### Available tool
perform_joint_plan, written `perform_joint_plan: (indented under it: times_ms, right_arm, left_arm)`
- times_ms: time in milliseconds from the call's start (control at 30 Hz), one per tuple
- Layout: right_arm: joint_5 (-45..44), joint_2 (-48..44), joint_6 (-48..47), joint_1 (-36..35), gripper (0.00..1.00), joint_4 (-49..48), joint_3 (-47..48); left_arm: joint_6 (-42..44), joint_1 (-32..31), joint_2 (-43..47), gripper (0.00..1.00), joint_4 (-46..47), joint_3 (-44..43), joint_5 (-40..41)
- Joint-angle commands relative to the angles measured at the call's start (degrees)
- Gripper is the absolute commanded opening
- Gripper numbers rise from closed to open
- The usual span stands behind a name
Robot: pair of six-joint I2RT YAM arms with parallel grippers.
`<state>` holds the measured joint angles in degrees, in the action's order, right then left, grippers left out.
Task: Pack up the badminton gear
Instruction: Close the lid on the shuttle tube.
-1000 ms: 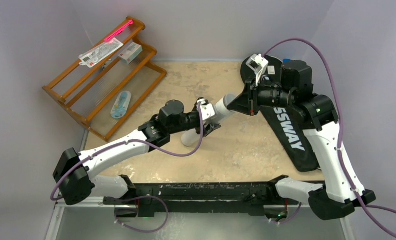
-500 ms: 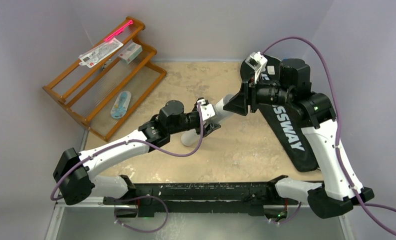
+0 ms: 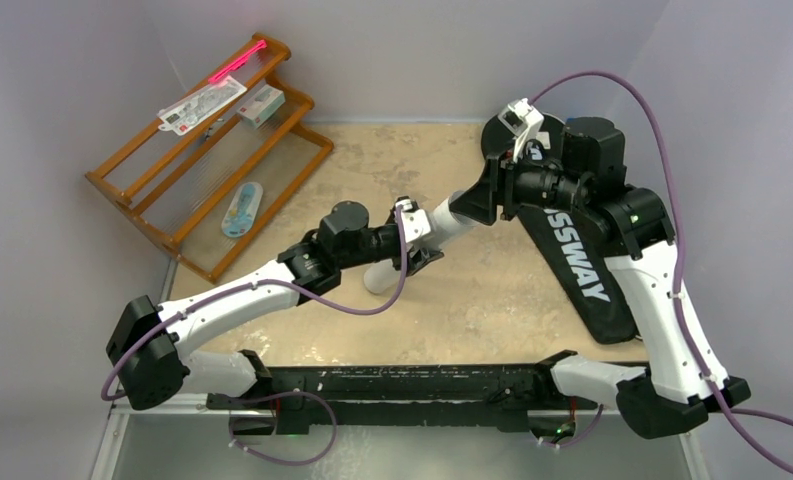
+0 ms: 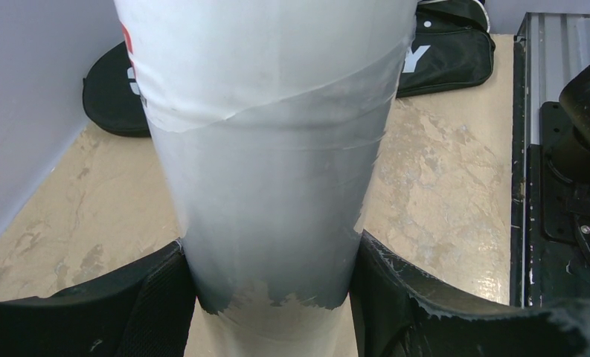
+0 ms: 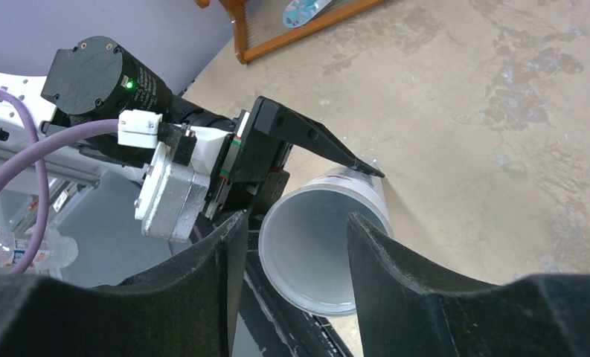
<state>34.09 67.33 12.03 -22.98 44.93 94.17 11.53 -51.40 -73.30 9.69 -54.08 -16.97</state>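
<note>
Next, my left gripper sets the long white-silver tube free on the table (image 3: pixel 410 231), in the spot between the orange wooden rack and black racket bag.
The long white-silver tube (image 3: pixel 442 218) slants up off the table, and my left gripper (image 3: pixel 422 240) is shut on its middle. In the left wrist view the tube (image 4: pixel 269 149) fills the gap between both black fingers (image 4: pixel 165 297). My right gripper (image 3: pixel 484 195) stands open at the tube's upper end. In the right wrist view the tube's open mouth (image 5: pixel 314 245) shows between the spread fingers of that gripper (image 5: pixel 295 223), which hold nothing. A black racket bag (image 3: pixel 582 270) with white lettering lies along the right side, partly under the right arm.
An orange wooden rack (image 3: pixel 202 150) stands at the back left, holding a small white carton (image 3: pixel 262 103), a card (image 3: pixel 202 105) and a blue-white item (image 3: pixel 242 210). A black rail (image 3: pixel 422 385) runs along the near edge. Grey walls close in on three sides.
The right gripper was shut at the tube's mouth and now stands open; its wrist has shifted slightly up and back. The left arm and the tube have stayed put.
</note>
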Motion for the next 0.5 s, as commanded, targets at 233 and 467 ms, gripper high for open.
perform_joint_plan:
  times_ms: [233,467]
  right_arm:
    - [4.9,-1.6,2.2,-0.2,0.55,-4.9,-6.8]
    - [6.9,-1.8,3.5,-0.4,0.54,-6.7,-11.0]
  left_arm:
    - [-2.5,-0.4,3.2,0.46,5.3,2.4,-1.4]
    - [-3.9,-0.4,3.0,0.46,8.6,3.1,-3.0]
